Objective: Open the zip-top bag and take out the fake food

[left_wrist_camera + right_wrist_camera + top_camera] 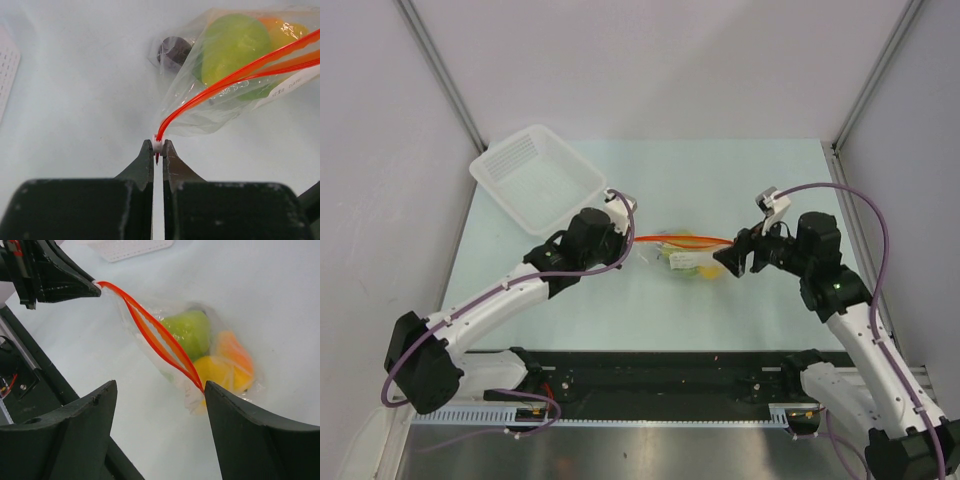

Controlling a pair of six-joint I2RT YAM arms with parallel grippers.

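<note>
The middle of the red-orange zip strip's far strand (pixel 693 237) (pixel 172 341), beside the green pear, will be gripped by my right gripper, because that opens the zip-top bag.
The zip-top bag (pixel 685 255) lies mid-table, stretched between the two grippers. My left gripper (pixel 157 144) is shut on the white slider at the end of the red-orange zip strip (pixel 240 75). The strip's two strands (pixel 160 337) stand apart along the middle. My right gripper (pixel 160 385) is open at the bag's other end, and the strip's tip touches the inner edge of its right finger (pixel 220 405). Inside the bag sits the fake food: a green pear (pixel 192 330), a yellow fruit (pixel 215 370), an orange piece (pixel 235 352) and a dark round piece (pixel 174 50).
A white slotted basket (pixel 535 180) stands at the back left, just behind the left arm. Grey walls close in the table on the left, the back and the right. The black base rail (pixel 660 375) runs along the near edge.
</note>
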